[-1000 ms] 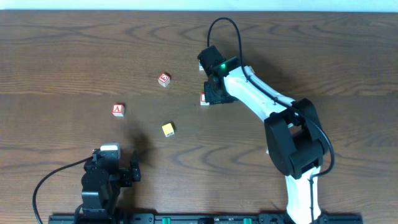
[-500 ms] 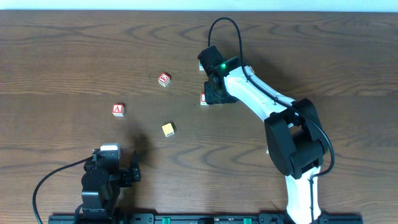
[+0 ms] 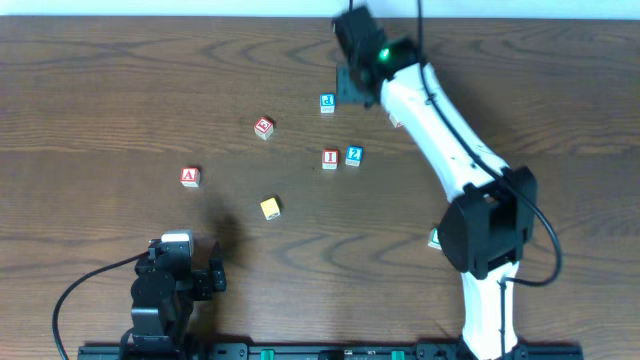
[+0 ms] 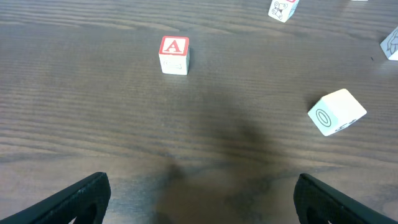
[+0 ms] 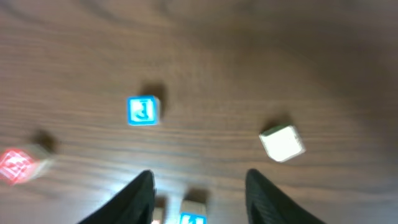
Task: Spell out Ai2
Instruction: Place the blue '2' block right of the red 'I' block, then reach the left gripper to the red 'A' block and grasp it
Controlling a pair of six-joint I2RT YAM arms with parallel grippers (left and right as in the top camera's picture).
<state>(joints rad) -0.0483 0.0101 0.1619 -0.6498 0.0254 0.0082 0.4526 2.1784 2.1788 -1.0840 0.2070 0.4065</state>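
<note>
The robot's left gripper should close on the opposite sides (image 3: 190,178) (image 4: 174,57) of the red "A" block, as that letter begins Ai2.
The red "A" block (image 3: 190,177) lies at the left and also shows in the left wrist view (image 4: 174,54). The red "I" block (image 3: 330,159) and the blue "2" block (image 3: 353,155) sit side by side, nearly touching, mid-table. The "2" block shows at the bottom edge of the right wrist view (image 5: 194,218). My right gripper (image 3: 351,86) is open and empty, raised behind these two blocks (image 5: 199,193). My left gripper (image 3: 205,280) is open and empty near the front edge (image 4: 199,199).
A blue block (image 3: 327,103) lies just left of the right gripper. A red block (image 3: 263,127) and a yellow block (image 3: 270,207) lie between the "A" and the "I". A white block (image 5: 282,142) sits partly under the right arm.
The right arm has pulled up and away toward the far edge, off the "I" block. The blue "2" block now stands uncovered next to the "I". The left arm has not moved.
</note>
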